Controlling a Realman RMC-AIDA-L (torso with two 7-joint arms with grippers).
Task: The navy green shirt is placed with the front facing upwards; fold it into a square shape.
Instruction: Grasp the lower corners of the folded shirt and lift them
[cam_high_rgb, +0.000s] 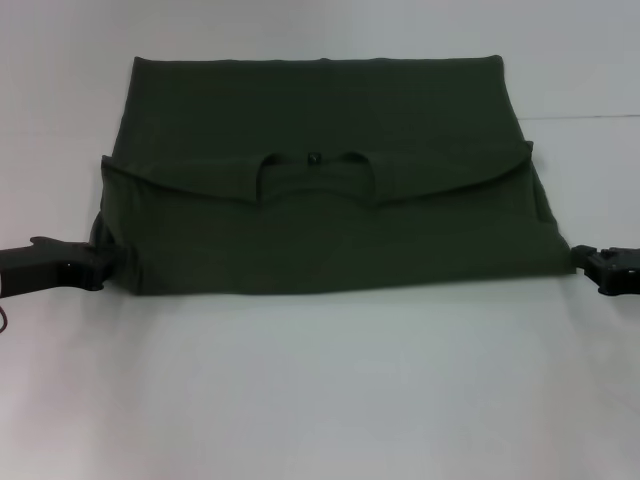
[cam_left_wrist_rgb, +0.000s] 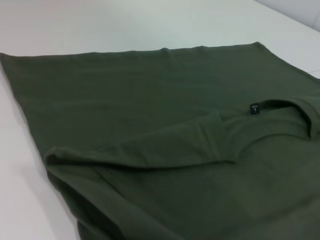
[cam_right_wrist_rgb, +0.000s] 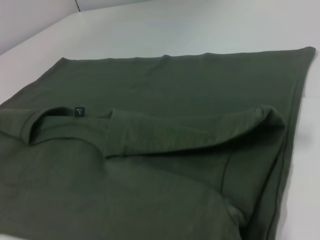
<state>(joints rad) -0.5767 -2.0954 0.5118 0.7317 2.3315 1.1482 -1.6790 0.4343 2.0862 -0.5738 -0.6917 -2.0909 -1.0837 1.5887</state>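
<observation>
My right gripper grips just the shirt's near corner tip; it should open, reach farther in and take more cloth (cam_high_rgb: 549, 246) before pulling the shirt.
The navy green shirt (cam_high_rgb: 320, 225) lies flat across the middle of the white table. Its top part is folded over the lower part, plain green side up. The round collar (cam_high_rgb: 315, 172) sits on the fold's edge in the middle, and the small dark label (cam_left_wrist_rgb: 254, 108) shows inside it; the label (cam_right_wrist_rgb: 79, 111) also shows in the right wrist view. My left gripper (cam_high_rgb: 105, 262) is at the shirt's near left corner, touching the cloth. My right gripper (cam_high_rgb: 583, 258) is at the near right corner, against the folded edge. Both wrist views show the shirt (cam_left_wrist_rgb: 150, 100) (cam_right_wrist_rgb: 175, 85), the white table and the wall beyond it.
The bare white table (cam_high_rgb: 320, 400) stretches in front of the shirt and along both sides. A table edge and a grey wall show far off in the wrist views.
</observation>
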